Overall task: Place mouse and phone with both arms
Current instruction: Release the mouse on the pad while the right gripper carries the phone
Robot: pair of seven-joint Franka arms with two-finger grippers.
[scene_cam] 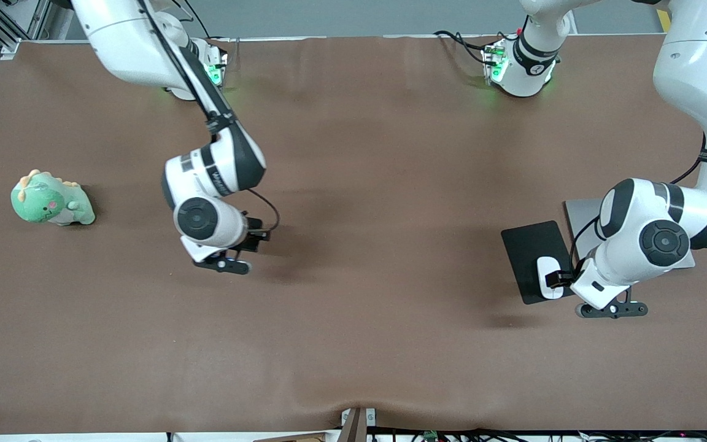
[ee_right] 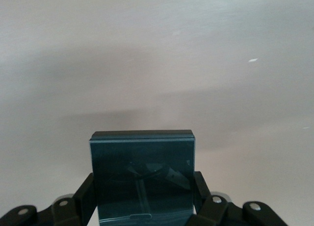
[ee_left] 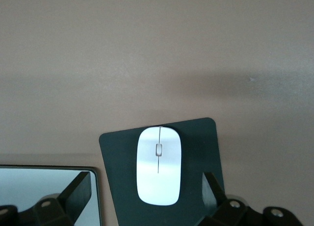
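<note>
The black phone, now held over bare table, will be set down by my right gripper on the brown tabletop point(scene_cam: 147, 211) next to the green plush dinosaur.
The white mouse point(scene_cam: 550, 276) lies on a flat black mouse pad point(scene_cam: 531, 248) toward the left arm's end of the table. My left gripper point(scene_cam: 561, 279) hangs just above the mouse and the pad. In the left wrist view it point(ee_left: 147, 177) is open, with its fingers point(ee_left: 81, 187) wide apart on either side of the mouse point(ee_left: 158, 165). My right gripper point(scene_cam: 256, 236) is over bare table toward the right arm's end. In the right wrist view it point(ee_right: 142, 196) is shut on the glossy black phone point(ee_right: 142, 172), with fingers point(ee_right: 197, 187) against both long sides.
A green plush dinosaur point(scene_cam: 53, 199) sits near the right arm's end of the table. A closed silver-grey laptop point(scene_cam: 580, 221) lies beside the mouse pad, partly under the left arm, and shows in the left wrist view point(ee_left: 44, 196). Brown cloth point(scene_cam: 390, 215) covers the table.
</note>
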